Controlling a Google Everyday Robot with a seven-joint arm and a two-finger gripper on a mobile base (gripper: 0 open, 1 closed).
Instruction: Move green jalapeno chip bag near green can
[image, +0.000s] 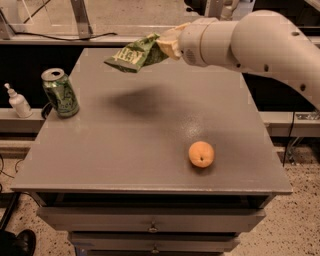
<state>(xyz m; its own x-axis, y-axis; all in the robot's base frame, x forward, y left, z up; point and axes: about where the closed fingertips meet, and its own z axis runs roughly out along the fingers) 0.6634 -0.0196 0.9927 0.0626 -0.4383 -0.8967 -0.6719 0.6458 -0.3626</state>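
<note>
The green jalapeno chip bag will be let go from my gripper on the grey table (91, 91), in the spot that lies between the green can and the bag's shadow.
The green jalapeno chip bag (135, 54) hangs in the air above the far middle of the grey table (145, 150), casting a shadow below it. My gripper (167, 45) is shut on the bag's right end, at the tip of my white arm that reaches in from the right. The green can (60, 93) stands upright at the table's left edge, well to the left of and below the bag.
An orange (201, 154) lies on the table's front right. A small white pump bottle (19, 102) stands on a ledge left of the table, beside the can. Drawers sit under the table's front edge.
</note>
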